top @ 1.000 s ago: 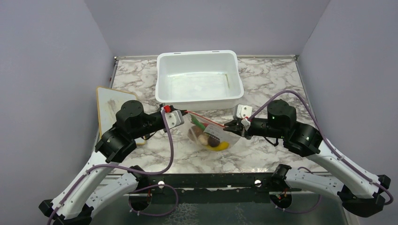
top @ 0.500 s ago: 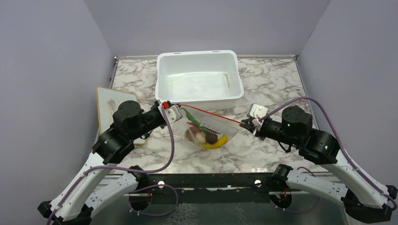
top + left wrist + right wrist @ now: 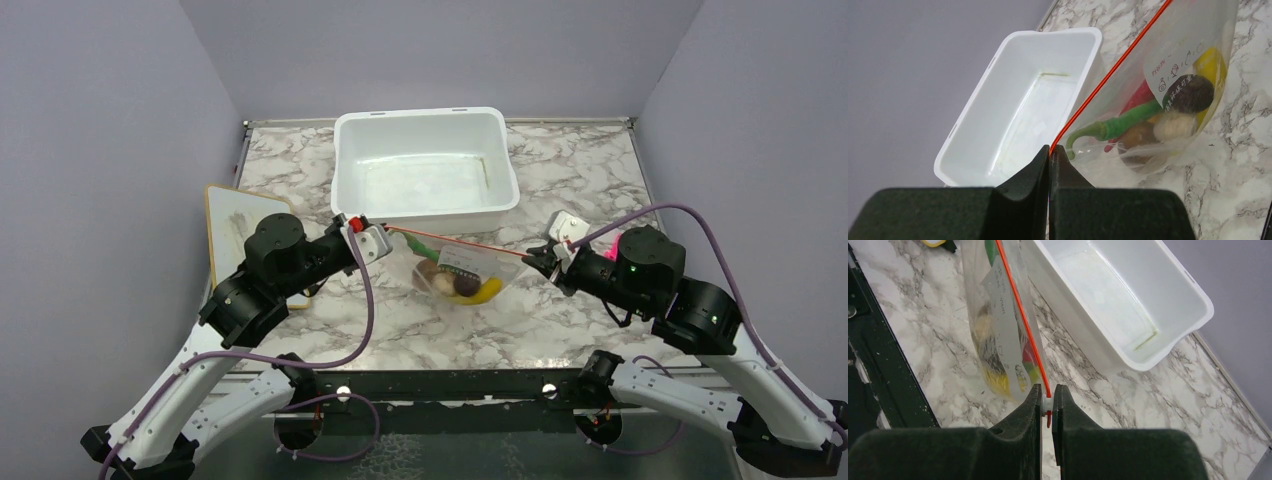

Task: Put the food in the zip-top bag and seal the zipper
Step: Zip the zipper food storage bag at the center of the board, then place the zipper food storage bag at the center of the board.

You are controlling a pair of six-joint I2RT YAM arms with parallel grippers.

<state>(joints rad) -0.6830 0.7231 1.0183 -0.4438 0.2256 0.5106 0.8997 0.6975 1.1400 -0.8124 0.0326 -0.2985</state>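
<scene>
My right gripper should release the zip-top bag on the marble (image 3: pixel 485 285) between the white tub and the dark front rail.
The clear zip-top bag (image 3: pixel 468 278) hangs stretched between my two grippers, just in front of the white tub. Inside it lies the food: a yellow banana (image 3: pixel 488 291), a green pod (image 3: pixel 1128 119), a dark ball (image 3: pixel 1193 92) and a beige mushroom (image 3: pixel 1173 125). The orange-red zipper (image 3: pixel 455 243) runs taut along the bag's top edge. My left gripper (image 3: pixel 378 232) is shut on the bag's left corner at the zipper's end (image 3: pixel 1049 150). On the far right end of the strip, my right gripper (image 3: pixel 537 262) is shut on the zipper's small white slider (image 3: pixel 1047 401).
The white tub (image 3: pixel 420 115) stands behind the bag and holds nothing that I can see. A pale board (image 3: pixel 232 222) lies at the left edge of the marble table, partly under my left arm. The table's dark front rail (image 3: pixel 440 385) runs along the near side.
My right gripper has travelled to the right along the zipper strip, and the strip is now pulled straight. The bag with the food has shifted right. My left gripper has barely moved.
</scene>
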